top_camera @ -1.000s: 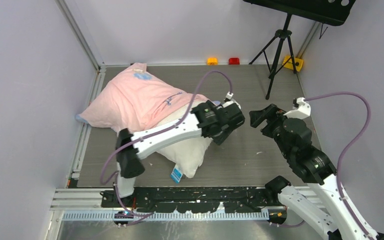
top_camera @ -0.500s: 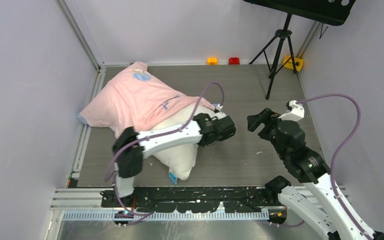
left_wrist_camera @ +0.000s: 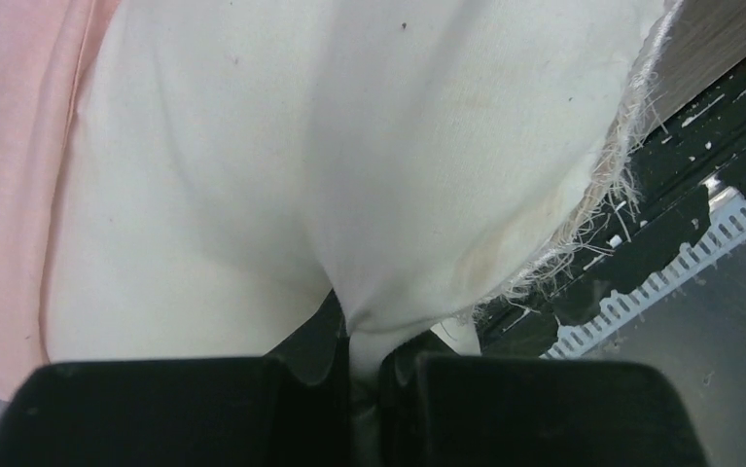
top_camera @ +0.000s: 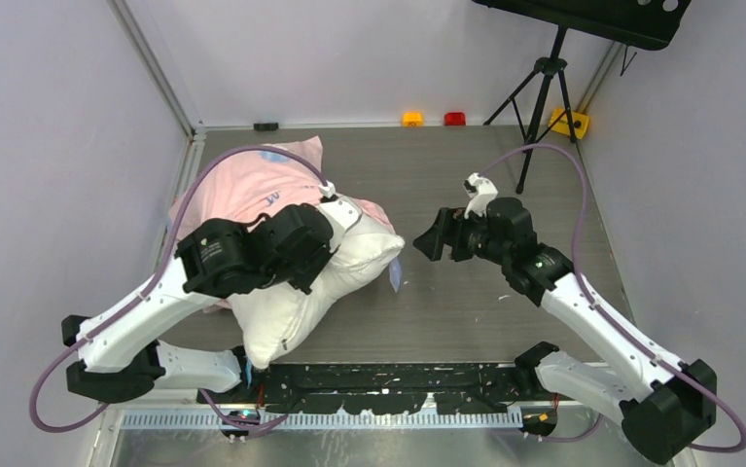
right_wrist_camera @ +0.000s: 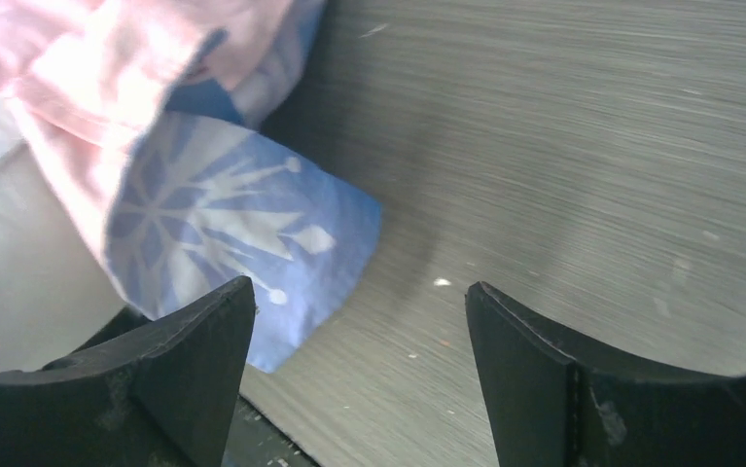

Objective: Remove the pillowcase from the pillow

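Observation:
My left gripper needs to let go of the white pillow on the middle of the table point(top_camera: 415, 255), in line with the yellow block.
The white pillow point(top_camera: 335, 277) sticks out of the pink pillowcase point(top_camera: 252, 190) toward the near edge of the table. My left gripper point(top_camera: 322, 251) is shut on a fold of the pillow's white cloth point(left_wrist_camera: 252, 175), pinched between its jaws point(left_wrist_camera: 364, 345); pink pillowcase point(left_wrist_camera: 9, 146) shows at the left of that view. My right gripper point(top_camera: 432, 238) stands open just right of the pillow, holding nothing. In the right wrist view the gripper point(right_wrist_camera: 354, 292) hangs over the table beside the pillowcase's light blue snowflake-printed edging point(right_wrist_camera: 242, 224).
A black tripod point(top_camera: 542, 97) stands at the back right, beside a yellow object point(top_camera: 568, 122). Small yellow point(top_camera: 412, 119) and red point(top_camera: 455, 119) blocks lie by the back wall. A black rail point(top_camera: 398, 384) runs along the near edge. Walls close in left and right.
My left gripper has shut on the pillow and swung back to the left, dragging the pillow toward the near edge. My right arm has reached forward and left toward the pillowcase's blue edge.

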You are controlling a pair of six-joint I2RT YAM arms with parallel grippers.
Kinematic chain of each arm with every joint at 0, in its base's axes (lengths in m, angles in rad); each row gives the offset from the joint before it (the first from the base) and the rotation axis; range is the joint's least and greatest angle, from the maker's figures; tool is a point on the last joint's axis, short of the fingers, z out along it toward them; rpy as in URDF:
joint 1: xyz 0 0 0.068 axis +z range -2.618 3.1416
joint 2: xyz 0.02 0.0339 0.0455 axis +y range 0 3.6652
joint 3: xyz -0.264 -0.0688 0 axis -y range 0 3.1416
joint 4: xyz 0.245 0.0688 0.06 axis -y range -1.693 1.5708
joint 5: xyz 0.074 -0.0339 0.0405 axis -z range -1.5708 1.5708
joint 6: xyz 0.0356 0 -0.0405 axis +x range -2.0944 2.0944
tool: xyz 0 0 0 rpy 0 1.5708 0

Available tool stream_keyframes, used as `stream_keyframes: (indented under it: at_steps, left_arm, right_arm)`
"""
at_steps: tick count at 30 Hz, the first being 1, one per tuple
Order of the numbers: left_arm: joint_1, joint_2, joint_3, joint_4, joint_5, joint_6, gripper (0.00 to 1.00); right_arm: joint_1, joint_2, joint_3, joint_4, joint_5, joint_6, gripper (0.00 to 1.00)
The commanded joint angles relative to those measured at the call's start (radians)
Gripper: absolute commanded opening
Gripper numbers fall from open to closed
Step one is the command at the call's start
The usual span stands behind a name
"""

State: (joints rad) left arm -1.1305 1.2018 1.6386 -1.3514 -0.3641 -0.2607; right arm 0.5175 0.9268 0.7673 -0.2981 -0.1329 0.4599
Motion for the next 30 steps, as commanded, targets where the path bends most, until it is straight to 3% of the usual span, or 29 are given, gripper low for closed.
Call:
stream_keyframes:
  at_steps: [1,8,16,22,27,30]
  left_arm:
    - [-0.005,-0.049,0.08,-0.003,0.041,0.003,0.0]
    - [-0.003,-0.076,0.136,-0.002,0.094,0.023,0.0]
    - [-0.004,-0.087,0.169,0.007,0.117,0.021,0.0]
    - [-0.003,-0.104,0.168,0.034,0.151,0.016,0.0]
    - [-0.004,-0.119,0.171,0.058,0.149,0.001,0.0]
    - [-0.004,-0.151,0.183,0.117,0.191,-0.01,0.0]
  right_arm:
    - [-0.001,0.08,0.068,0.209,-0.416,-0.09,0.89]
    - [0.009,0.109,0.031,0.416,-0.658,-0.093,0.89]
    - [0.047,0.213,0.107,0.459,-0.628,-0.075,0.77]
    - [0.075,0.291,0.156,0.54,-0.618,-0.024,0.49]
    - [0.084,0.34,0.178,0.574,-0.564,0.036,0.03]
    - [0.078,0.379,0.192,0.483,-0.335,0.042,0.0]
